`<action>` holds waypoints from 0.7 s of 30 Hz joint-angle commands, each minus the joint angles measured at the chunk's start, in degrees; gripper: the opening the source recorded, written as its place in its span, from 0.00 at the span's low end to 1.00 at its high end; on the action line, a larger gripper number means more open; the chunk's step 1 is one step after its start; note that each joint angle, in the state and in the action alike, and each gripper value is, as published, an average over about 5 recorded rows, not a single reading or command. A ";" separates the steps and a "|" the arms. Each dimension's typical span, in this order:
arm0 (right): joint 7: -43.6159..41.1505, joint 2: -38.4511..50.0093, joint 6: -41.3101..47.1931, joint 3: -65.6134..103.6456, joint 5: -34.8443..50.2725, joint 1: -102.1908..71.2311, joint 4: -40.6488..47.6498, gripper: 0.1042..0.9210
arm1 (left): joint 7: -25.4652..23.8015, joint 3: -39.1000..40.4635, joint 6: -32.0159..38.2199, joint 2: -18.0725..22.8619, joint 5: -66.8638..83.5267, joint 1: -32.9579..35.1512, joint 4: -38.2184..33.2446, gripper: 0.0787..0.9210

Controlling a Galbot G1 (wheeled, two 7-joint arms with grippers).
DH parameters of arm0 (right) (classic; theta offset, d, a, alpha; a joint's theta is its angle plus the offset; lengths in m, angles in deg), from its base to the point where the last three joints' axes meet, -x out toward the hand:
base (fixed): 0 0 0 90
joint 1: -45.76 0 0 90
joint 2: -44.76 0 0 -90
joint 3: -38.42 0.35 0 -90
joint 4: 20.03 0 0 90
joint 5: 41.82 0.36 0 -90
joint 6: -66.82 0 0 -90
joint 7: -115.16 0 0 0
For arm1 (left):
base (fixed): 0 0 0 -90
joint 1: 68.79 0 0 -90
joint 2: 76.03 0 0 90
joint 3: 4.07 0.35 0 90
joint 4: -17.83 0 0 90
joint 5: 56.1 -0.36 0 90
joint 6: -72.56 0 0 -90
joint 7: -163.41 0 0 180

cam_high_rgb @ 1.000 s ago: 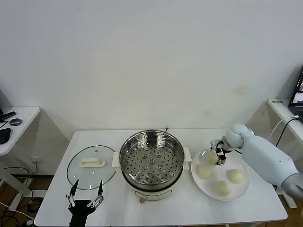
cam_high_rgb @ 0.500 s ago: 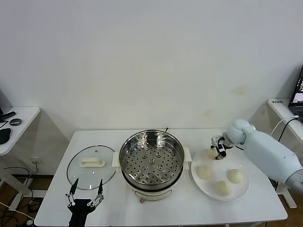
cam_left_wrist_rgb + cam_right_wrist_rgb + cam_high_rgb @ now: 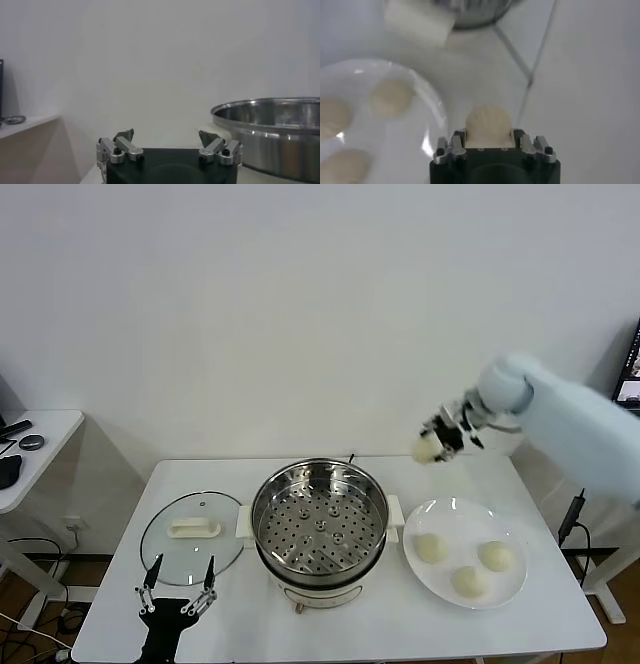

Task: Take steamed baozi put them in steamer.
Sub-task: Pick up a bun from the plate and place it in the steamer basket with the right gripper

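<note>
My right gripper will release the baozi on the back part of the steamer's perforated tray (image 3: 317,492), near the steamer's wall-side rim. The baozi is now high above the table.
My right gripper (image 3: 437,444) is shut on a pale baozi (image 3: 428,449) and holds it high in the air, above the table between the steamer and the plate. The held baozi also shows between the jaws in the right wrist view (image 3: 488,127). Three more baozi (image 3: 431,548) (image 3: 496,556) (image 3: 468,581) lie on the white plate (image 3: 505,597). The steamer (image 3: 320,524), a shiny steel pot with a perforated tray, stands at the table's middle with nothing in it. My left gripper (image 3: 178,596) is open and idle at the table's front left.
A round glass lid (image 3: 192,536) with a white handle lies left of the steamer. A side table (image 3: 30,446) with small dark objects stands at far left. The steamer's rim (image 3: 270,112) shows in the left wrist view.
My right gripper has risen from the plate with one baozi and moved up and left toward the steamer. Three baozi stay on the plate. The left arm has hardly moved.
</note>
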 commanded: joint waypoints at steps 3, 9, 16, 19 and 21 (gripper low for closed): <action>-0.29 -17.31 -11.18 -13.58 7.81 10.31 -2.68 0.57 | 0.01 -1.13 -0.07 0.07 0.08 -0.06 -0.39 0.88; 1.53 -21.95 -19.43 -16.95 0.74 5.66 -0.10 0.57 | 0.02 -2.58 -0.05 -0.01 0.21 -0.17 -0.30 0.88; 2.89 -23.88 -24.72 -16.58 -8.91 0.88 4.76 0.58 | 0.01 -3.77 -0.22 -0.14 0.24 -0.55 -0.38 0.88; 3.55 -24.33 -26.39 -15.62 -13.15 -0.50 7.00 0.58 | 0.00 -4.13 -0.36 -0.17 0.31 -0.75 -0.47 0.88; 4.01 -24.65 -27.28 -14.99 -15.18 -1.36 8.70 0.58 | 0.00 -4.35 -0.42 -0.13 0.44 -0.90 -0.49 0.88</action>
